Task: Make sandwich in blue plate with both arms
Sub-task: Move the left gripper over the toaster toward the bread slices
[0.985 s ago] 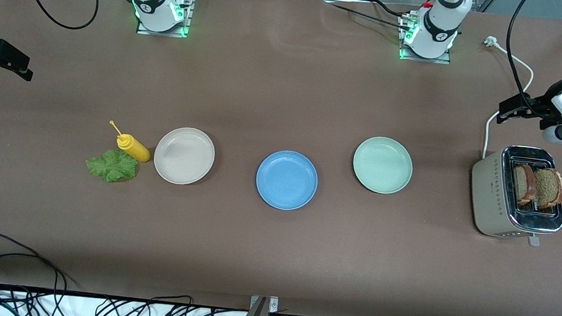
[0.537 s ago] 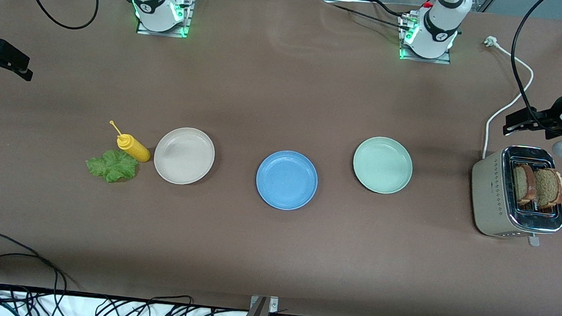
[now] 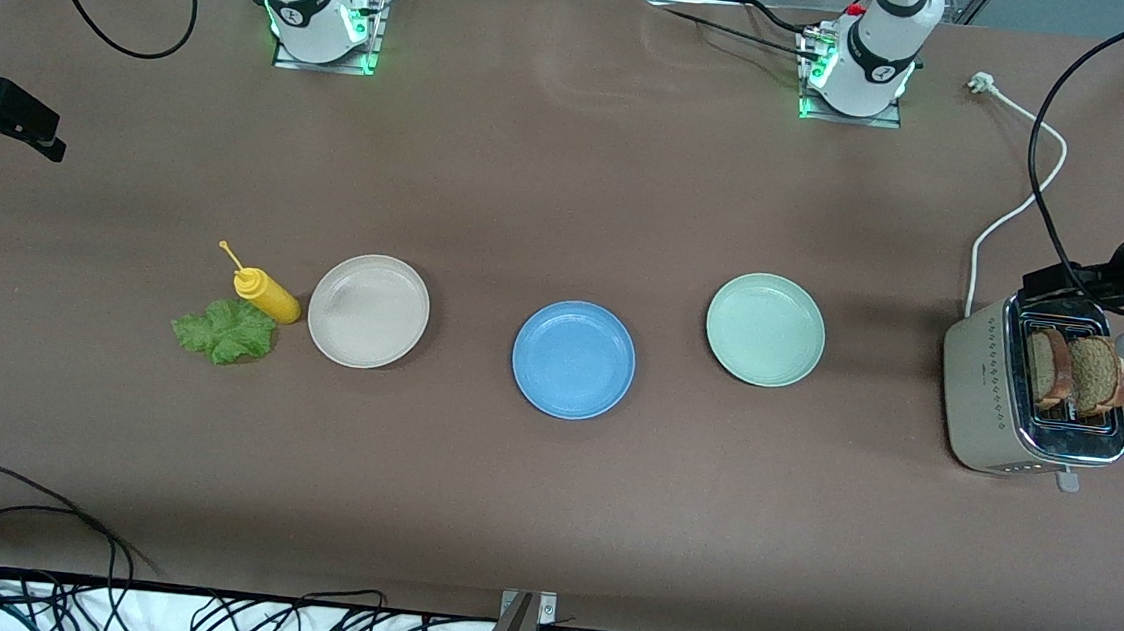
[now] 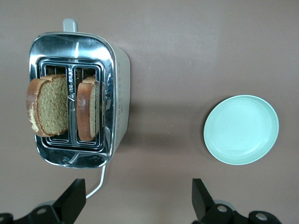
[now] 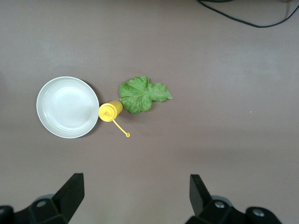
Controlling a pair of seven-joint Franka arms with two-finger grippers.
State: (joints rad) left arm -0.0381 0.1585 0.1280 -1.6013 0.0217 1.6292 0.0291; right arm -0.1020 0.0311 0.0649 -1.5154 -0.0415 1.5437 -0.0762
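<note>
My left gripper needs to grip the top crust of the bread slice [image 3: 1061, 366] [image 4: 85, 119] in the toaster slot that is nearer the pale green plate.
The blue plate [image 3: 574, 360] lies bare in the middle of the table. Two brown bread slices [image 3: 1049, 369] [image 3: 1097, 376] stand upright in the toaster [image 3: 978, 388] at the left arm's end; the left wrist view shows them [image 4: 46, 105] [image 4: 88, 109] in its slots. My left gripper [image 3: 1051, 282] [image 4: 138, 196] hangs open and holds nothing, over the toaster's edge toward the robot bases. A green lettuce leaf [image 3: 225, 330] [image 5: 142, 94] lies toward the right arm's end. My right gripper [image 3: 40, 132] [image 5: 135, 191] waits open, high over that end of the table.
A beige plate [image 3: 369, 311] [image 5: 67, 107] and a yellow squeeze bottle [image 3: 268, 295] [image 5: 110, 111] sit beside the lettuce. A pale green plate [image 3: 765, 330] [image 4: 241, 129] lies between the blue plate and the toaster. The toaster's white cord [image 3: 1006, 215] runs toward the robot bases.
My left gripper has moved toward the toaster and now hangs over its edge. The right arm and everything on the table have stayed put.
</note>
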